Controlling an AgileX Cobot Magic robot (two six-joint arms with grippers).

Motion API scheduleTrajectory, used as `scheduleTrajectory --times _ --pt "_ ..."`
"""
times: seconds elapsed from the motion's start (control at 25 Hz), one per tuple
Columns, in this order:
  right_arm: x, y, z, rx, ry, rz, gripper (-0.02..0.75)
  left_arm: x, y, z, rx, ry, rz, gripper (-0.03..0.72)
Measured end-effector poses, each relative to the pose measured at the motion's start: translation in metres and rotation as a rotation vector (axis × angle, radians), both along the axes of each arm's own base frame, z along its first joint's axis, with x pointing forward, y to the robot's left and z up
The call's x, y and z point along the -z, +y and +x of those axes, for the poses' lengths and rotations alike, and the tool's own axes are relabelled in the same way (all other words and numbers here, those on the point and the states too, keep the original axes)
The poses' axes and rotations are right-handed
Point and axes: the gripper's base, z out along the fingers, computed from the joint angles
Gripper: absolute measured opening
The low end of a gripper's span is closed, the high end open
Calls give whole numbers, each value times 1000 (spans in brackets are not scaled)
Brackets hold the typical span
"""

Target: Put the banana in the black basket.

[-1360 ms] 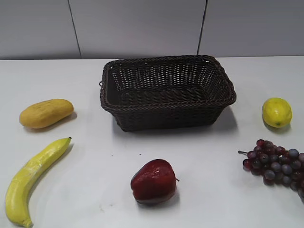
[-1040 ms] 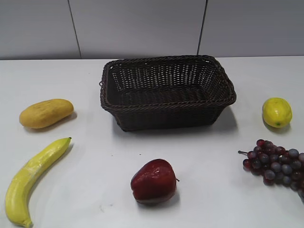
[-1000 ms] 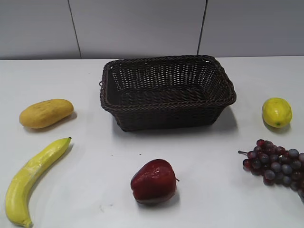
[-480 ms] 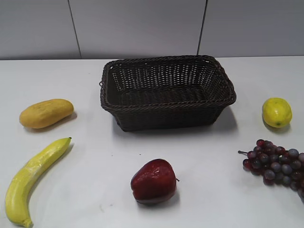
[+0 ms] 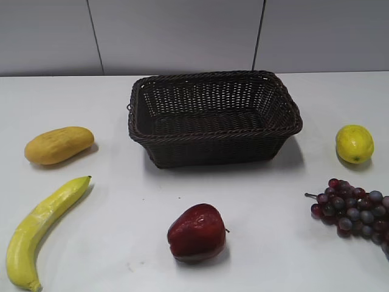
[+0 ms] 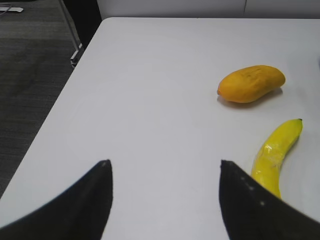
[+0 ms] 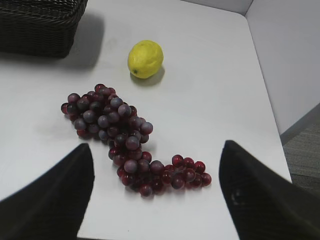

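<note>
The banana is next for my left gripper, which should go to it and close across the banana's middle [image 5: 45, 215] [image 6: 273, 154], between its two ends.
The banana [image 5: 42, 228] lies on the white table at the front left, tip pointing up-right; it also shows in the left wrist view [image 6: 277, 152], just right of the right finger. The black basket [image 5: 213, 115] stands empty at the back centre; its corner shows in the right wrist view [image 7: 40, 25]. My left gripper [image 6: 165, 167] is open and empty above bare table, left of the banana. My right gripper [image 7: 157, 147] is open and empty above the grapes. Neither gripper shows in the exterior view.
An orange-yellow oval fruit [image 5: 59, 145] lies left of the basket, behind the banana. A red apple [image 5: 196, 233] sits front centre. A lemon [image 5: 354, 143] and purple grapes [image 5: 355, 210] lie at the right. The table's left edge [image 6: 60, 100] drops to the floor.
</note>
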Motion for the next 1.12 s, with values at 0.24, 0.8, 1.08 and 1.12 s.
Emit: scheduleTrajectory --times 0.24,0.8,1.08,1.12 --pt "0 0 0 0 0 0 593 0 0 0 0 0 1 492" --pt "0 0 0 0 0 0 593 0 -1 19 21 118 21 591" --pt "0 0 0 0 0 0 593 -7 -10 43 165 154 3 573" --pt "0 0 0 0 0 0 593 -7 -12 46 197 176 8 572"
